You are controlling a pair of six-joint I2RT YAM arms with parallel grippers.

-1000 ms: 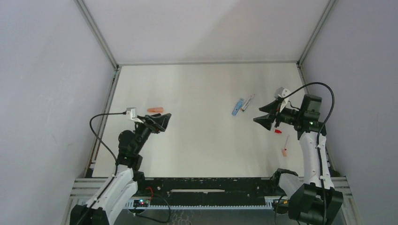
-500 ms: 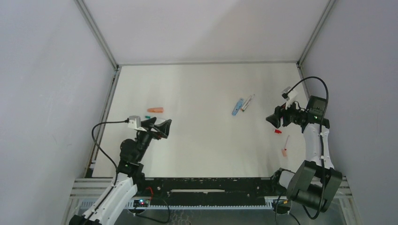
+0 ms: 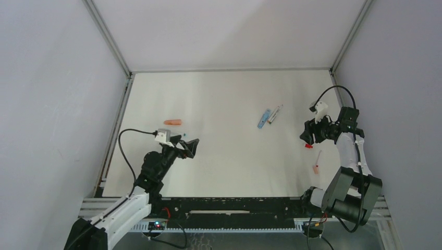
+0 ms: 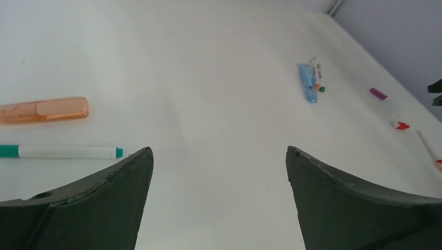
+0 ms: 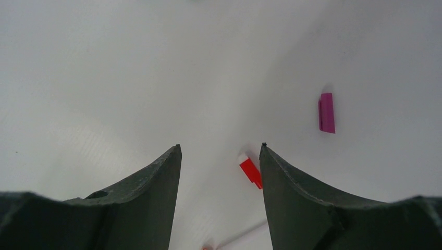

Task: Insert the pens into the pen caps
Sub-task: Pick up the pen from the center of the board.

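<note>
My right gripper is to move next to the middle of the thin white pen (image 3: 319,158) (image 5: 244,236) near the short red piece and close there.
My left gripper (image 3: 191,148) (image 4: 219,151) hangs wide open over bare table, holding nothing. A white pen with teal ends (image 4: 62,152) lies just left of it, and a salmon-orange highlighter (image 4: 44,109) (image 3: 172,122) lies beyond that. Farther off, a light blue highlighter (image 3: 264,118) (image 4: 307,88) rests beside a silvery pen (image 3: 275,113). My right gripper (image 3: 307,133) (image 5: 220,147) is open above the table. A short red piece with a white end (image 5: 250,170) (image 3: 308,146) lies under it, close to the right finger. A magenta cap (image 5: 327,112) lies to the right.
A thin white pen (image 3: 317,158) beside a small salmon piece (image 3: 316,169) lies on the table near the right arm's side. The white table (image 3: 229,99) is walled on three sides, with metal posts at the back corners.
My left gripper has opened wider and moved nearer and to the right, away from the orange highlighter. The right gripper has drawn back toward the right wall, over the red piece.
</note>
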